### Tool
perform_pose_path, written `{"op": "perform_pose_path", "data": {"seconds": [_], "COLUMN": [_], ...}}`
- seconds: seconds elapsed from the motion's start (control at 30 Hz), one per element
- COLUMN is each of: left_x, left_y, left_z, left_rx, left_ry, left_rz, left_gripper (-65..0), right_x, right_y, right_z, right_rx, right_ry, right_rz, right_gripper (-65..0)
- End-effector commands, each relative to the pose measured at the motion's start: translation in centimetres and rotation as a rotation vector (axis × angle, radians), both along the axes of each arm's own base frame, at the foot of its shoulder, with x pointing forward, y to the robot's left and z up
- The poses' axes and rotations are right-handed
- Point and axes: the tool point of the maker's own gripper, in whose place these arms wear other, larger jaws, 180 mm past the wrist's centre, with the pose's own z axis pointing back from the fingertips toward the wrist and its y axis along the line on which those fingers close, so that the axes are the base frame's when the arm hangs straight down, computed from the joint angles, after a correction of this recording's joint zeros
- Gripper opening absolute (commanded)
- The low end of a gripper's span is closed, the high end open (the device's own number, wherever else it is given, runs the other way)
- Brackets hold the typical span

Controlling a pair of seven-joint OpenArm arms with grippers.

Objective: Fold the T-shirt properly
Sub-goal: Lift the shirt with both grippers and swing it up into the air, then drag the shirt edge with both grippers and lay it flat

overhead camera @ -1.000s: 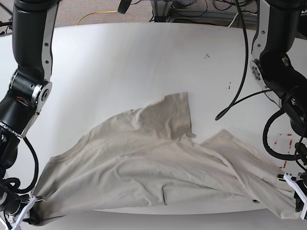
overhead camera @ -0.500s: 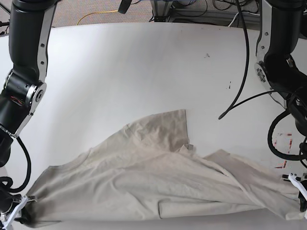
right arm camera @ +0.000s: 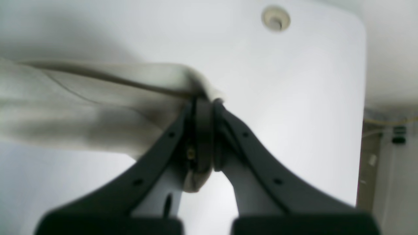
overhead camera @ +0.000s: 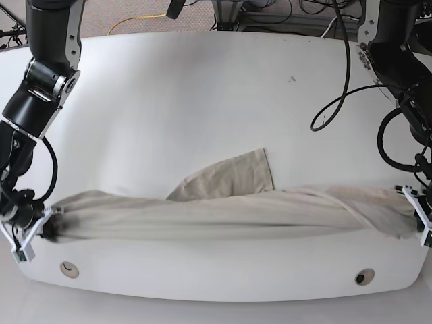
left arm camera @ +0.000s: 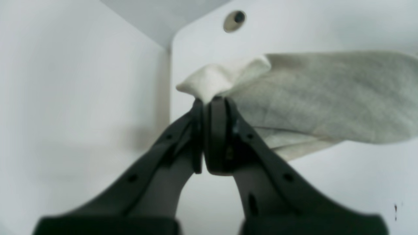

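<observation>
Next, I let go of the T-shirt corner in my left gripper, now over the table's far part, on the bare near part of the white table (overhead camera: pixel 368 88), next to the black cable.
The pale beige T-shirt (overhead camera: pixel 223 216) hangs as a long, bunched band stretched across the near part of the white table (overhead camera: pixel 202 101). One sleeve (overhead camera: pixel 236 175) still lies flat on the table on the near side of the band. At the band's right end in the base view, my left gripper (overhead camera: pixel 413 206) is shut on a corner of the cloth. The left wrist view shows that gripper (left arm camera: pixel 204 101) pinching the T-shirt (left arm camera: pixel 326 98). At the band's left end, my right gripper (overhead camera: pixel 42 226) is shut on the other corner. In the right wrist view this gripper (right arm camera: pixel 204 99) clamps the T-shirt (right arm camera: pixel 81 104).
Two round holes (overhead camera: pixel 67 269) (overhead camera: pixel 364 277) sit in the table near its near corners. A black cable (overhead camera: pixel 337 101) loops down from the arm on the right of the base view. Cables and a yellow cord (overhead camera: pixel 135 20) lie on the floor beyond the table's near edge.
Both grippers have risen and moved inward from the table's far edge with the cloth. The shirt, spread flat before, is now gathered into a taut band between them.
</observation>
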Motion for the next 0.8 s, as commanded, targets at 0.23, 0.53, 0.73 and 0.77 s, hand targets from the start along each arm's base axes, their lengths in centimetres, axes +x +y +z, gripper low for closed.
{"op": "perform_pose_path", "data": {"seconds": [0.23,0.53,0.73,0.77], "left_x": [-4.9,-9.6,-12.6,-12.8], "left_y": [2.4,2.6,3.5,3.6], "left_z": [-4.6,-10.5,-12.9,-13.1], "left_rx": [0.039,0.044,0.041,0.042], "left_ry": [0.126,0.315,0.404,0.414], "left_rz": [0.083,0.089,0.119,0.12], "left_gripper": [-65.0,-65.0,-65.0,-65.0], "right_x": [-6.2,-12.6,-16.2,-16.7], "right_y": [0.6,2.7,3.5,3.6], "right_z": [-4.3,-10.5,-13.4,-13.8], "right_rx": [-0.021,0.031,0.065,0.069], "right_ry": [0.028,0.156,0.235,0.248], "right_rz": [-0.03,-0.054,-0.079,-0.081], "right_gripper": [-65.0,-65.0,-65.0,-65.0]}}
